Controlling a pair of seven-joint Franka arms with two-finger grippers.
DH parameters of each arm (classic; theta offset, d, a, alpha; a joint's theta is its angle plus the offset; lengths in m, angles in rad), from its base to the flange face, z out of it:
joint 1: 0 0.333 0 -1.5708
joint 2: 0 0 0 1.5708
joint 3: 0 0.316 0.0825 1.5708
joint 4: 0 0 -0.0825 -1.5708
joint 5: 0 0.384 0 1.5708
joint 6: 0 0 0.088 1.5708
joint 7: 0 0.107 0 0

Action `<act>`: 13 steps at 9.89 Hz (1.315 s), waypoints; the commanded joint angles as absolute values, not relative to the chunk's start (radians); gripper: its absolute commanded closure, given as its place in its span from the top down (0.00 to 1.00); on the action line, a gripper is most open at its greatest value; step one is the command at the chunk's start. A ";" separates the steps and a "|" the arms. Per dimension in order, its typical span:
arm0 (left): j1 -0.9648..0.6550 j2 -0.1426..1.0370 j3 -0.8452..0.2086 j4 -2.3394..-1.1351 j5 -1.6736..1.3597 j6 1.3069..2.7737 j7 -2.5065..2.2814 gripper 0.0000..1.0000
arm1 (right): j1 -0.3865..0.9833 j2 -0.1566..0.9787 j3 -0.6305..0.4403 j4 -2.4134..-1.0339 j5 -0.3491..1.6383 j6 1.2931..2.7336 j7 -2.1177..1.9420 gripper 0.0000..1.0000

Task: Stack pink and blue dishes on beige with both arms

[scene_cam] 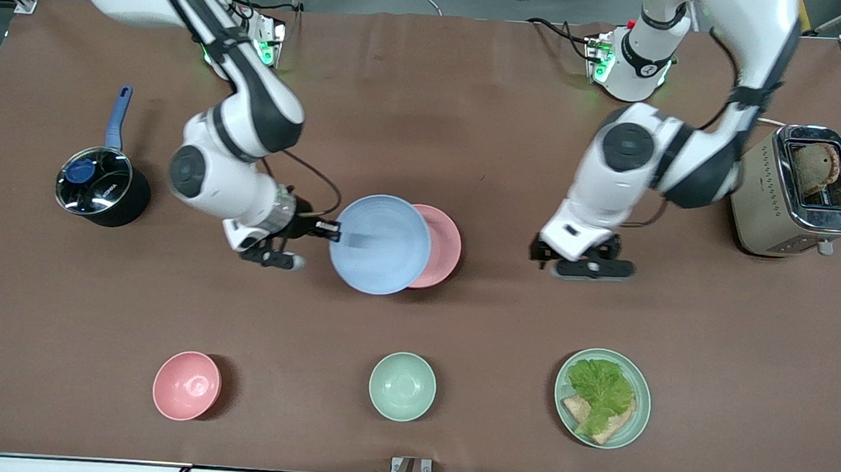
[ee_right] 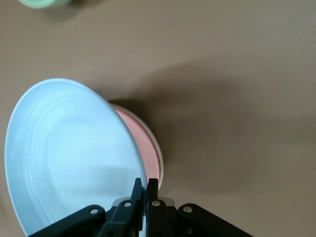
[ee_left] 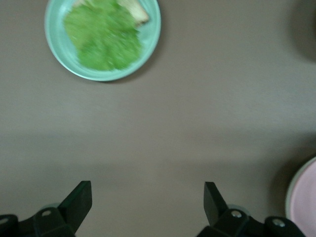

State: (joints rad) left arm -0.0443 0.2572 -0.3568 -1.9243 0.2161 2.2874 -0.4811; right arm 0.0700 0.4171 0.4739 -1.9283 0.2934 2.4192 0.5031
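The robot's right gripper needs to set the light blue plate down squarely on the middle of the pink plate (scene_cam: 416, 244).
My right gripper (scene_cam: 336, 231) (ee_right: 146, 190) is shut on the rim of the light blue plate (scene_cam: 380, 244) (ee_right: 69, 153). It holds the plate tilted in the air, partly over the pink plate (scene_cam: 440, 244) (ee_right: 143, 148). The pink plate lies in the beige plate (ee_right: 160, 160), of which only a thin pale rim shows. My left gripper (scene_cam: 584, 265) (ee_left: 146, 202) hangs open over bare table beside that stack, toward the left arm's end, with nothing between its fingers. An edge of the pink plate (ee_left: 303, 202) shows in the left wrist view.
Near the front camera stand a pink bowl (scene_cam: 186, 385), a mint-green bowl (scene_cam: 402, 386) and a mint-green plate with lettuce and bread (scene_cam: 602, 398) (ee_left: 102, 37). A black pot (scene_cam: 98, 187) stands at the right arm's end, a toaster (scene_cam: 796, 189) at the left arm's end.
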 commanded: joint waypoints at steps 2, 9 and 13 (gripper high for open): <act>-0.048 0.103 -0.177 -1.915 0.040 2.101 -0.105 1.00 | 0.135 0.451 0.479 -2.022 0.279 2.633 0.555 0.02; -0.038 0.034 0.005 -1.476 0.038 1.614 0.048 1.00 | 0.170 0.522 0.477 -2.094 0.268 2.806 0.552 0.11; -0.023 0.028 0.009 -1.405 0.034 1.453 0.070 1.00 | 0.082 0.403 0.469 -2.086 0.223 2.665 0.543 1.00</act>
